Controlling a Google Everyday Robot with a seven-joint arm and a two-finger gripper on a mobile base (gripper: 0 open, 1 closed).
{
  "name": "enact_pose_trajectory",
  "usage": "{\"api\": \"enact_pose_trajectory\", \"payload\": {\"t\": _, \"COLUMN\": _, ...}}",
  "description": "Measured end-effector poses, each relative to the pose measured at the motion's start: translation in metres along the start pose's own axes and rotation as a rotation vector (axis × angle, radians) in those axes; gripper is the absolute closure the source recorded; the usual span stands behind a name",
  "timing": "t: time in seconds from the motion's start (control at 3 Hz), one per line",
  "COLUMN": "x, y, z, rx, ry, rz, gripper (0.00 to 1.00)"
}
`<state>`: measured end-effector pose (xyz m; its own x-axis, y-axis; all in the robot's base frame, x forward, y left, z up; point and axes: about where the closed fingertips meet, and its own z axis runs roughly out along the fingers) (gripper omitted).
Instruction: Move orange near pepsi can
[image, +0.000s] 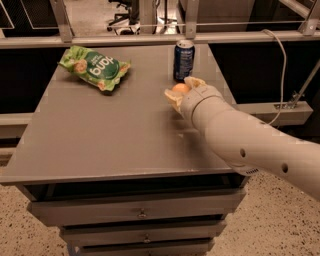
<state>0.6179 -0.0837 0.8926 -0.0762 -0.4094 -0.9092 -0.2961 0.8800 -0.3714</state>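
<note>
My gripper needs to let go of the orange on the grey tabletop (179, 82), right up against the near side of the pepsi can.
The orange (180, 88) sits between the fingers of my gripper (182, 92), held just above the grey tabletop (100, 130), a short way in front of the pepsi can (183, 60). The can is dark blue with a silver top rim and stands upright near the table's far edge, right of centre. My gripper is shut on the orange; its pale fingers wrap both sides of the fruit. My arm reaches in from the lower right and hides part of the table's right side.
A green snack bag (95, 67) lies on the far left of the table. A rail (150, 39) runs behind the table's far edge. Drawers (142, 212) sit below the front edge. A cable (283, 60) hangs at the right.
</note>
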Motion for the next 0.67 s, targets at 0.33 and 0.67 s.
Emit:
{"api": "enact_pose_trajectory", "payload": {"t": 0.33, "x": 0.02, "y": -0.005, "z": 0.008, "rx": 0.036, "ry": 0.007, "rz": 0.034, "gripper": 1.0}}
{"api": "enact_pose_trajectory", "payload": {"t": 0.67, "x": 0.03, "y": -0.005, "z": 0.019, "rx": 0.053, "ry": -0.005, "rz": 0.054, "gripper": 1.0}}
